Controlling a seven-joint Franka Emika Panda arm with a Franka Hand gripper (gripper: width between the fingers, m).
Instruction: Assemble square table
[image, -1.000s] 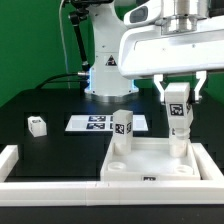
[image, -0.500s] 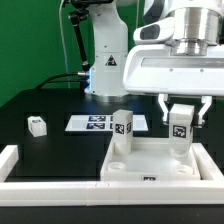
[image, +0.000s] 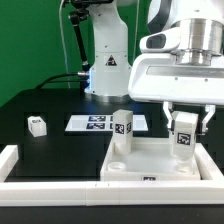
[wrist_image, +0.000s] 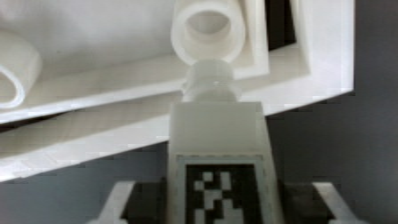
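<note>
The tagged leg will stand upright when my gripper lets go of it in the panel's open round socket (image: 192, 168) (wrist_image: 208, 33) just ahead of the leg's tip.
The white square panel (image: 152, 163) lies at the front of the table, raised sockets up. One tagged white leg (image: 123, 131) stands upright in its far left socket. My gripper (image: 185, 124) is shut on a second tagged leg (image: 185, 134) and holds it upright over the panel's near right corner. In the wrist view this leg (wrist_image: 219, 140) runs out from between my fingers, its tip just short of an open round socket (wrist_image: 210, 28). A third leg (image: 38, 125) lies loose on the black mat at the exterior view's left. The fourth leg is out of view.
The marker board (image: 92, 123) lies flat behind the panel. White border rails (image: 12, 160) edge the work area at the front and left. The robot base (image: 108, 70) stands at the back.
My gripper with the held leg has moved toward the exterior view's right and sunk lower, closer to the panel's near right corner.
</note>
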